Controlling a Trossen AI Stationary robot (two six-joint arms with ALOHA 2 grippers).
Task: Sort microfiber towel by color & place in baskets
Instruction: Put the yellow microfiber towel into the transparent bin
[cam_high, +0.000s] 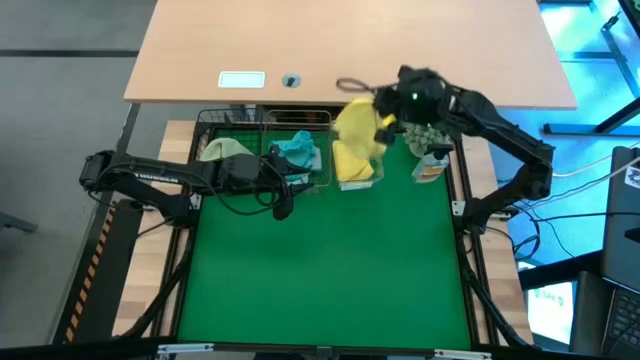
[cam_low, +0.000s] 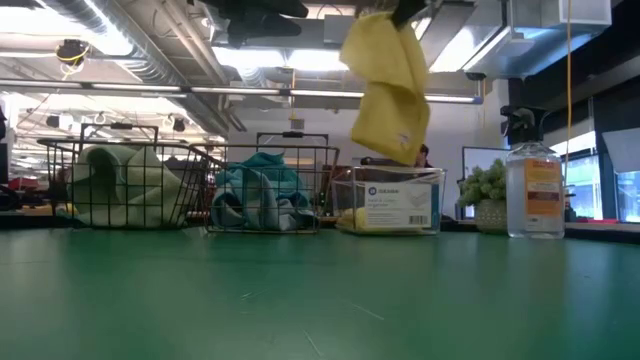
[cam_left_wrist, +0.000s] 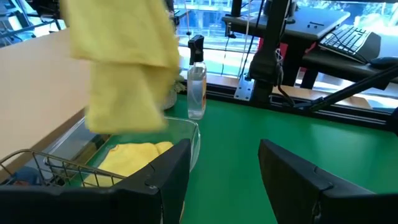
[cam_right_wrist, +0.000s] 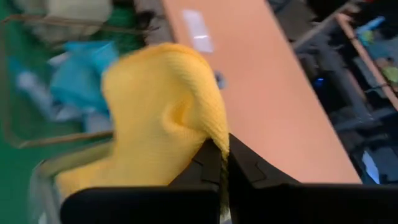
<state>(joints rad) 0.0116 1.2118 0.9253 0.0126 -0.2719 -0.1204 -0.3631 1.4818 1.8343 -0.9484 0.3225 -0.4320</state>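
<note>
Next, my right gripper lets go of the yellow towel inside the clear-walled bin (cam_high: 352, 161) beside the copper basket.
My right gripper (cam_high: 386, 118) is shut on a yellow towel (cam_high: 356, 138) that hangs over a clear-walled bin (cam_low: 391, 201) with a label, where another yellow towel (cam_left_wrist: 132, 155) lies. The copper basket (cam_low: 265, 190) holds teal towels (cam_high: 297, 152). The black basket (cam_low: 128, 185) holds pale green towels (cam_high: 224, 150). My left gripper (cam_left_wrist: 227, 180) is open and touches nothing. It hangs high at the near side of the copper basket (cam_high: 283, 195). My right gripper pinches a bunched fold of the yellow towel (cam_right_wrist: 214, 144) between its two shut fingertips (cam_right_wrist: 206, 167). The towel (cam_low: 386, 90) is lifted clear and hangs slack below the fingers, its lower edge just above the clear bin's rim.
A spray bottle (cam_low: 533, 190) and a small potted plant (cam_low: 487, 195) stand right of the clear bin, under my right arm (cam_high: 490, 120). A wooden desk (cam_high: 350, 45) lies beyond the baskets. The green mat (cam_high: 325, 270) stretches toward the near edge.
</note>
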